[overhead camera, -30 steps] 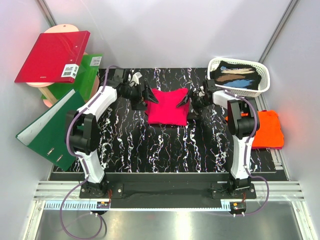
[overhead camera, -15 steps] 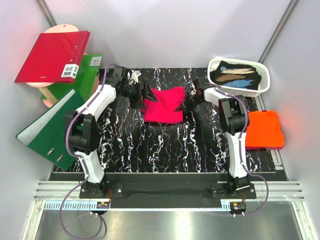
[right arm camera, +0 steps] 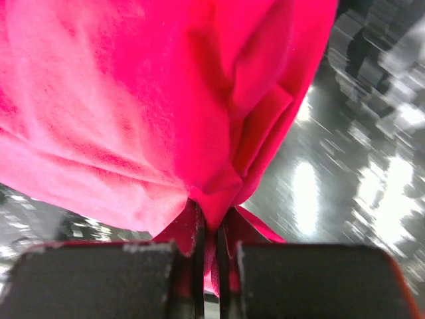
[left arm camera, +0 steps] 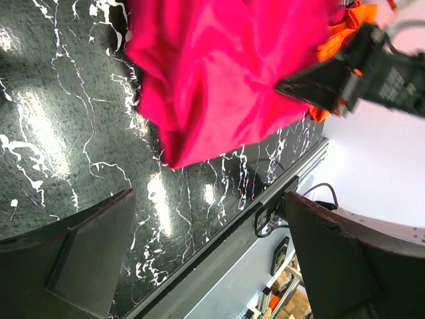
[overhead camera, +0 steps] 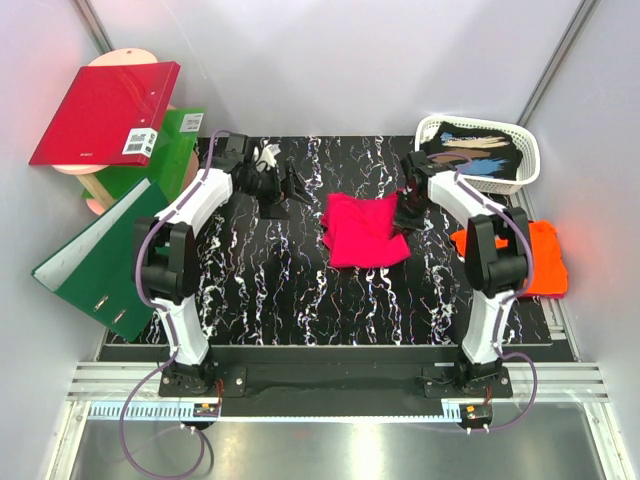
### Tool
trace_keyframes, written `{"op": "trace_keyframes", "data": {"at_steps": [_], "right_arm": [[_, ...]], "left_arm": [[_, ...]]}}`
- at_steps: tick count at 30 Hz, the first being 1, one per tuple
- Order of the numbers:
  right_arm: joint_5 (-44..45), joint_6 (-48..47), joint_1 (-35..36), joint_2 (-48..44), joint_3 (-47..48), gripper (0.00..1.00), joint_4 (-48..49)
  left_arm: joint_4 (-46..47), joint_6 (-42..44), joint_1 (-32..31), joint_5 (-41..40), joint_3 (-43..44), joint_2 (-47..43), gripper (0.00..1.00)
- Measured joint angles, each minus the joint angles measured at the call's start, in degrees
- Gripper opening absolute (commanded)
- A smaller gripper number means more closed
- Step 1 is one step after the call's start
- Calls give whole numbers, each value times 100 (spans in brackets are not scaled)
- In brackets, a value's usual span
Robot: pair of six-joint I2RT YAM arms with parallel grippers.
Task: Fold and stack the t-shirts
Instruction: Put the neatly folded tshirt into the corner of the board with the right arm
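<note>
I need to use my right gripper to let go of the magenta-pink t-shirt on top of the folded orange t-shirt [overhead camera: 516, 260] beside the white wall.
The folded magenta-pink t-shirt [overhead camera: 364, 229] lies on the black marbled mat, right of centre. My right gripper [overhead camera: 408, 212] is shut on its right edge; in the right wrist view the pink cloth [right arm camera: 159, 100] is pinched between the two closed fingers [right arm camera: 194, 266]. My left gripper [overhead camera: 290, 187] hangs open over the mat to the left of the shirt, apart from it, with the pink shirt [left arm camera: 219, 73] ahead of its wide-spread fingers [left arm camera: 86, 259]. The bright orange t-shirt [overhead camera: 535, 258] lies folded at the right edge, partly hidden by the right arm.
A white basket [overhead camera: 528, 160] with dark cloth stands at the back right. A red binder [overhead camera: 105, 112] and two green binders [overhead camera: 95, 260] stand at the left. White walls close in both sides.
My right gripper has shut on the pink t-shirt and pulled it to the right, toward the orange one. The left gripper has let it go and stays open at the back left.
</note>
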Motion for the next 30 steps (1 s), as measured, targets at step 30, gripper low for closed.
{"op": "trace_keyframes", "data": {"at_steps": [30], "right_arm": [[2603, -581, -1867, -2122, -1008, 0, -1139]], "left_arm": [[103, 7, -11, 308, 0, 216, 99]]}}
